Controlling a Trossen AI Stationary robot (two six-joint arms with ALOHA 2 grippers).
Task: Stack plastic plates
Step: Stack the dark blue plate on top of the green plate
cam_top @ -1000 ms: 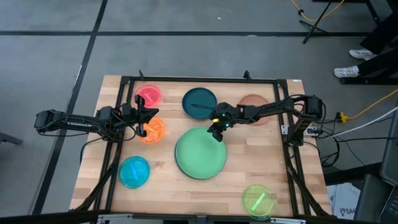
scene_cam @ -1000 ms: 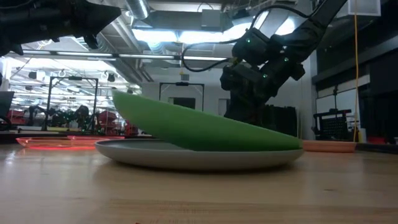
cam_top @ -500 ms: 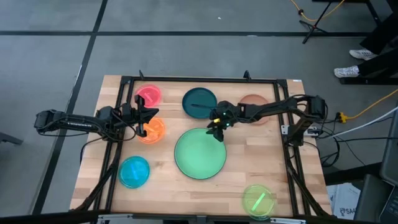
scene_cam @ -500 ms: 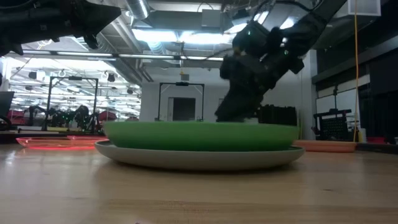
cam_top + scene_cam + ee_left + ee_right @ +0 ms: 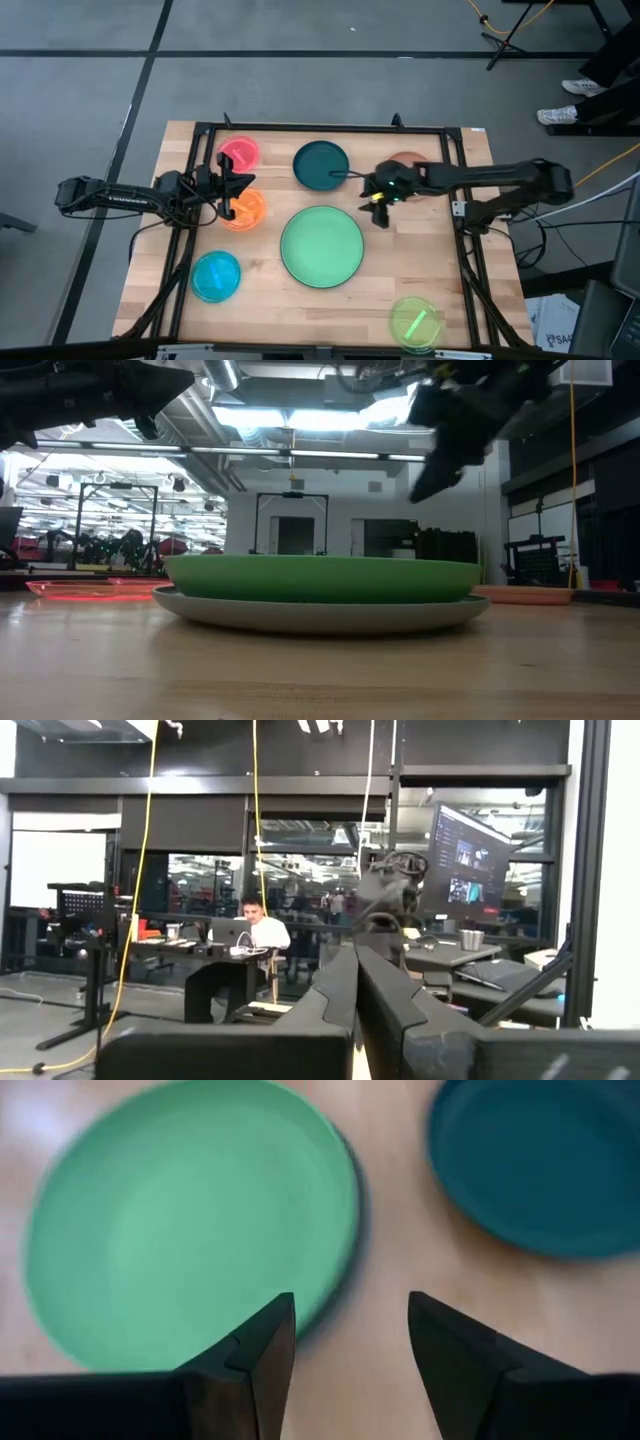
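Observation:
The robot's right gripper needs to next go to the dark teal plate and close on its near rim (image 5: 337, 185) (image 5: 472, 1218), on the side facing the light green plate.
The light green plate (image 5: 322, 246) lies flat inside the grey plate (image 5: 320, 615) at the table's middle; it also shows in the right wrist view (image 5: 190, 1220). The dark teal plate (image 5: 321, 164) lies at the far middle, the brown plate (image 5: 408, 162) beside it, partly hidden by my right arm. My right gripper (image 5: 378, 208) hovers open and empty above the table, off the green plate's far right rim. My left gripper (image 5: 236, 187) is shut, level, over the orange plate (image 5: 245, 210).
A pink plate (image 5: 239, 153) lies at the far left, a cyan plate (image 5: 215, 275) at the near left, a lime plate (image 5: 415, 322) at the near right. A black frame (image 5: 330, 127) runs round the table. Bare wood lies right of the green plate.
My right gripper has let go of the green plate's far rim, risen and drawn back toward the table's right edge. The green plate, tilted with its left side up a second ago, has dropped flat into the grey plate.

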